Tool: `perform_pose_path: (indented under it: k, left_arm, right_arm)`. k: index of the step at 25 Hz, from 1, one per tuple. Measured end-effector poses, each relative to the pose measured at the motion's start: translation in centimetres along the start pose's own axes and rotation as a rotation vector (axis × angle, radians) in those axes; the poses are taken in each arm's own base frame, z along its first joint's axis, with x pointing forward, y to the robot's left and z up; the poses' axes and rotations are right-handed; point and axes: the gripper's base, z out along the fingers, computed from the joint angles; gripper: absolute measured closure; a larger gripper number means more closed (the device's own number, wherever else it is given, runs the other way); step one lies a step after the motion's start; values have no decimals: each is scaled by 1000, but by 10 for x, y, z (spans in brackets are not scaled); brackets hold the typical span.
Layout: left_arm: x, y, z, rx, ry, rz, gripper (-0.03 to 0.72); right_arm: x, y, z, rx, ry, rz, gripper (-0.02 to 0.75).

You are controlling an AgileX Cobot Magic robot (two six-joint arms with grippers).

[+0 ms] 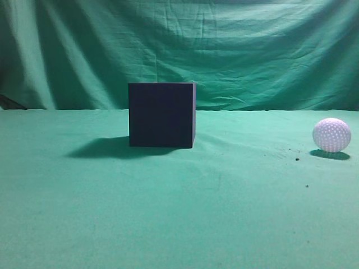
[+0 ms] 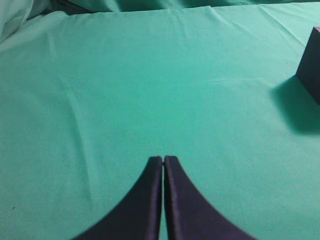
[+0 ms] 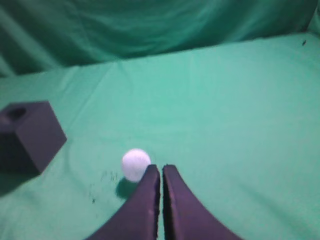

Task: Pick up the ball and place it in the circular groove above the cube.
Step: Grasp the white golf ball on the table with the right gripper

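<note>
My right gripper is to move next to the white dimpled ball near the dark specks and close on the ball's middle [image 1: 332, 135] [image 3: 136, 165] from opposite sides.
The white dimpled ball [image 1: 331, 135] rests on the green cloth at the right of the exterior view. The dark cube [image 1: 161, 115] stands near the middle. In the right wrist view the ball [image 3: 135, 164] lies just left of and beyond my right gripper [image 3: 161, 168], which is shut and empty. The cube [image 3: 31, 132] stands at the left there, with a round groove in its top. My left gripper [image 2: 163, 159] is shut and empty above bare cloth, and the cube's edge [image 2: 311, 70] shows at the far right of its view. Neither gripper shows in the exterior view.
A green cloth [image 1: 179, 213] covers the table, and a wrinkled green backdrop [image 1: 179, 45] hangs behind it. A few dark specks [image 1: 297, 158] lie on the cloth near the ball.
</note>
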Motion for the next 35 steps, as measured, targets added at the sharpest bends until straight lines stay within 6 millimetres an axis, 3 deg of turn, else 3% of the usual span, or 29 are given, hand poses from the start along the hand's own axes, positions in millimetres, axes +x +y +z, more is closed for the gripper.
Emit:
perform_pose_path:
  k: [15, 17, 21, 26, 35]
  left_arm:
    - [0, 0, 0, 0, 0, 0, 688]
    - [0, 0, 0, 0, 0, 0, 688]
    - [0, 0, 0, 0, 0, 0, 688]
    - [0, 0, 0, 0, 0, 0, 688]
    - [0, 0, 0, 0, 0, 0, 688]
  right_arm:
    - [-51, -12, -17, 140, -598, 6, 738]
    - [-53, -11, -17, 128, -579, 16, 738]
    - [-76, -1, -19, 82, -492, 6, 738]
    - [-103, 12, -2, 18, -208, 31, 738]
    - [-103, 9, 44, 42, 63, 52, 738]
